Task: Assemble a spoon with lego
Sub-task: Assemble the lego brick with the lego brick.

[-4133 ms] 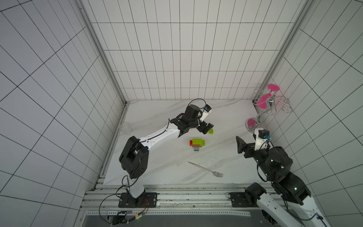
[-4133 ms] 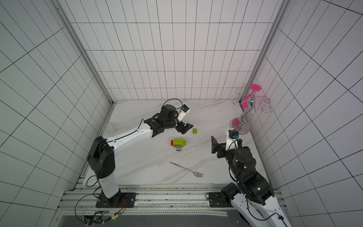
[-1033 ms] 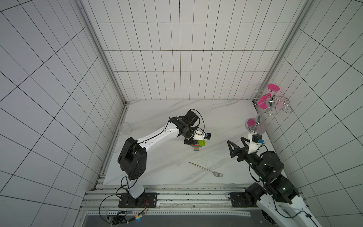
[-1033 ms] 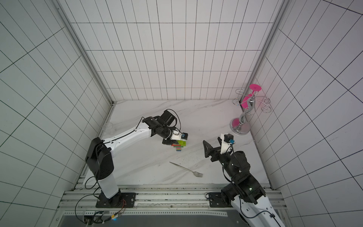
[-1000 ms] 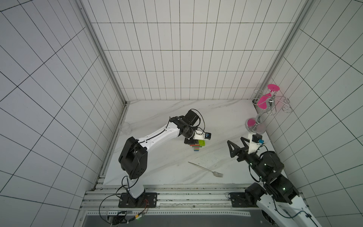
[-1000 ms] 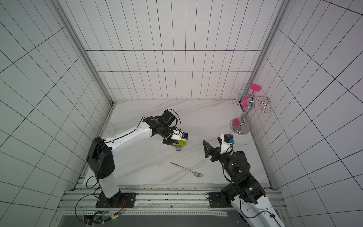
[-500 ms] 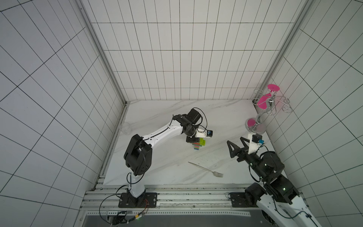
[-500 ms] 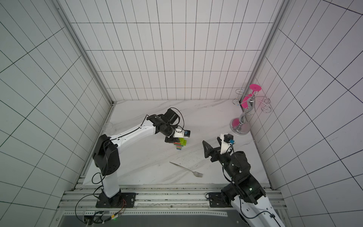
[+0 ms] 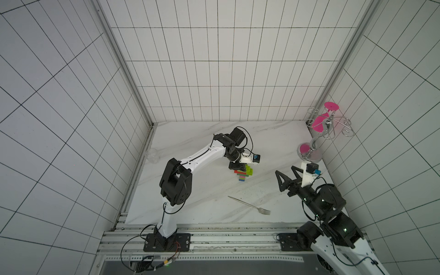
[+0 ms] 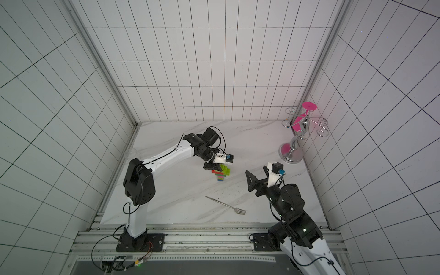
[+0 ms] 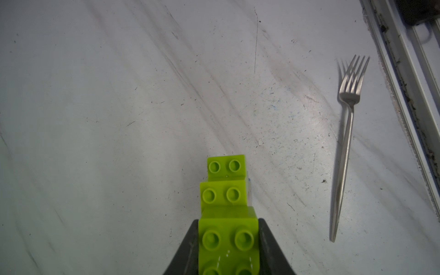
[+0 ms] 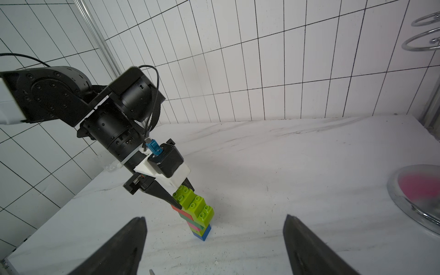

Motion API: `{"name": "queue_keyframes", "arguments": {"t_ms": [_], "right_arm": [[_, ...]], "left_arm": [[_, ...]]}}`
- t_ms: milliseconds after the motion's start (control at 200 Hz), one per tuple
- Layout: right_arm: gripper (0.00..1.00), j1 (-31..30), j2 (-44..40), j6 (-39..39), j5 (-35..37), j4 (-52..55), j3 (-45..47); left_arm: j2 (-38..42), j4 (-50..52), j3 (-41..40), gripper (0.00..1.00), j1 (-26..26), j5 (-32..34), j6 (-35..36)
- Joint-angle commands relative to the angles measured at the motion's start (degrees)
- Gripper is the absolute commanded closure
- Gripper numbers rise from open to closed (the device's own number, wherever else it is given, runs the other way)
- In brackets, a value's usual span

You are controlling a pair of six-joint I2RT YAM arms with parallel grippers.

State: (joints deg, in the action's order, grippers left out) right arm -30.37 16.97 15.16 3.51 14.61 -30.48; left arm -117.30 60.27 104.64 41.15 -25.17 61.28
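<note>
Next, my left gripper lets go of the topmost lime brick, with its stack standing on the marble (image 9: 239,183) just behind the handle of the fork.
The object (image 12: 194,220) is a leaning lego stack held above the marble table (image 9: 190,190), seen in both top views (image 10: 221,176): blue foot, then pink, dark green, red, and lime bricks on top. My left gripper (image 12: 182,195) reaches down from the left and is shut on the topmost lime brick (image 11: 228,240), its dark fingers (image 11: 190,238) pressed on either side. This held brick sits on the lower lime bricks (image 11: 225,181). My right gripper (image 12: 213,220) hangs open to the right of the stack (image 9: 285,170), apart from it, nothing between its fingers.
A metal fork (image 9: 250,206) lies near the table's front edge (image 11: 345,152). A chrome stand with pink discs (image 9: 310,152) occupies the back right corner (image 12: 419,192). A clear glass (image 9: 152,154) sits at the left wall. Tiled walls enclose three sides.
Over the last second my left arm has swung its elbow rightward and turned its wrist, keeping the lime brick on the stack. The right arm has stayed still.
</note>
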Motion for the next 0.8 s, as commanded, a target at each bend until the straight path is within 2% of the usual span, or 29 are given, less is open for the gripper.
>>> {"name": "queue_keyframes", "arguments": {"t_ms": [0,280,800], "right_arm": [[0.07,0.17,-0.16,-0.39,-0.87,-1.34,0.86],[0.07,0.15,-0.80,-0.22,-1.27,-1.34,0.86],[0.07,0.16,1.22,-0.04,-2.49,-2.15,1.83]], "left_arm": [[-7.65,8.83,-2.88,0.74,0.25,3.34,-0.41],[-7.52,5.86,-2.79,0.71,-0.11,8.58,-4.26],[-5.46,9.16,-2.59,0.65,2.14,8.39,-4.74]]}}
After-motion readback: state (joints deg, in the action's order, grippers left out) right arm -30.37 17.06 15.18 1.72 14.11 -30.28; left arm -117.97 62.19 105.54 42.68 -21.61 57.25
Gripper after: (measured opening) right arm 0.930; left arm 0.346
